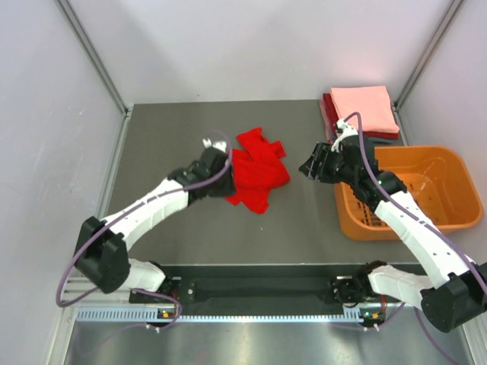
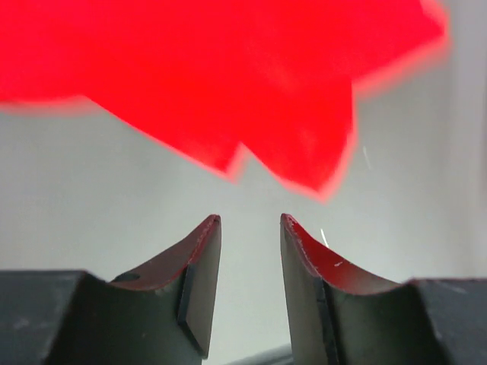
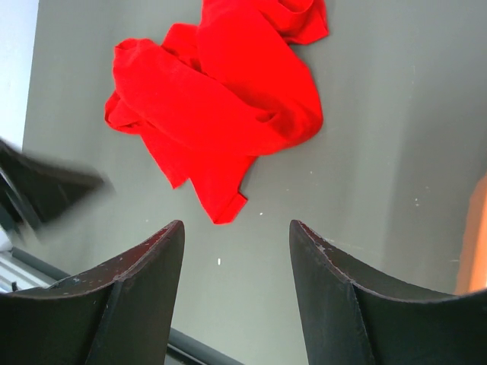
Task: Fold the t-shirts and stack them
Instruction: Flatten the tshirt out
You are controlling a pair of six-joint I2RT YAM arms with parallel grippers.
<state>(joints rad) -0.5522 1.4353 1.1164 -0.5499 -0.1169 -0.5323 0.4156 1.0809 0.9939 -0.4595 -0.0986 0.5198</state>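
The bright red t-shirt has one corner reaching closest to the table's front edge. Next, my left gripper closes on that near-side corner (image 1: 257, 211) (image 2: 321, 195).
A bright red t-shirt (image 1: 259, 171) lies crumpled in the middle of the table. My left gripper (image 1: 222, 163) sits at the shirt's left edge. Its jaws stand apart with nothing between them, and the red cloth (image 2: 228, 76) hangs blurred just beyond the left gripper (image 2: 249, 220). My right gripper (image 1: 312, 166) hovers a little to the shirt's right, open and empty. In the right wrist view, the shirt (image 3: 221, 99) lies ahead of the right gripper (image 3: 236, 224). A folded salmon-pink shirt (image 1: 364, 108) tops a dark red one (image 1: 329, 114) at the back right.
An orange plastic basket (image 1: 415, 190) stands at the right, under my right arm; its edge (image 3: 476, 236) shows in the right wrist view. My left arm (image 3: 46, 190) appears blurred at that view's left. White walls close in the table's left, back and right.
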